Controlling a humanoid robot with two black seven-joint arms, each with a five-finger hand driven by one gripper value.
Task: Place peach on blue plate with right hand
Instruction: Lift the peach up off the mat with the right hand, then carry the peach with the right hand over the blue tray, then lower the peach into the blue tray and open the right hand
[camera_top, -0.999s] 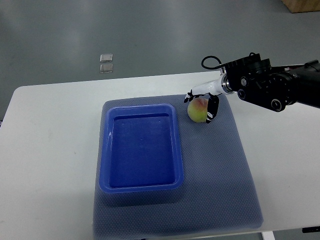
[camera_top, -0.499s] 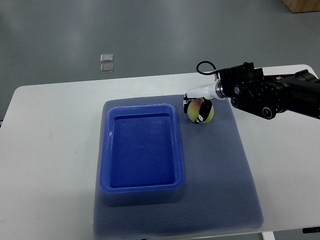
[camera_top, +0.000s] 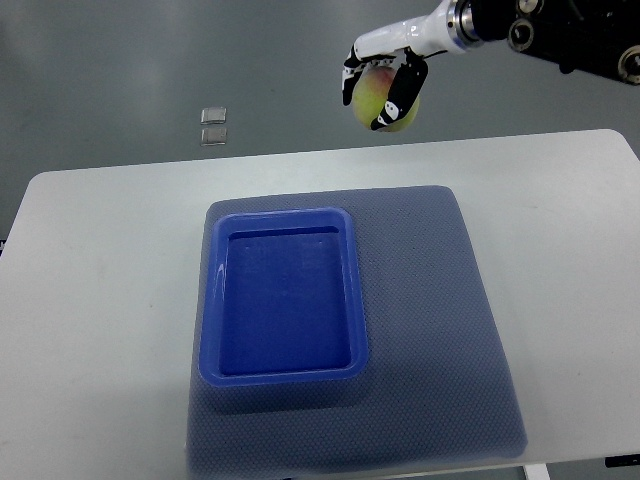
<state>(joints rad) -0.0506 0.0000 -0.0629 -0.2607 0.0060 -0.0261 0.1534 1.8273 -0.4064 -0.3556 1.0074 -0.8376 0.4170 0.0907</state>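
I need to release the peach from my right gripper inside the blue plate, near the middle of its bottom, clear of the rim (camera_top: 286, 226).
My right hand (camera_top: 383, 82) comes in from the upper right and is shut on the peach (camera_top: 378, 97), a yellow-green fruit with a pink blush. It holds the peach high in the air, up and to the right of the tray in the picture. The blue plate (camera_top: 284, 372) is a deep rectangular blue tray lying empty on the grey-blue mat (camera_top: 440, 330). The left arm is out of view.
The mat lies on a white table (camera_top: 100, 300). Two small square pieces (camera_top: 212, 125) lie on the grey floor beyond the table. A brown box corner (camera_top: 600, 10) is hidden beneath my right arm at the top right.
My right hand has closed on the peach and lifted it off the mat, from beside the tray's top right corner up toward the top of the picture.
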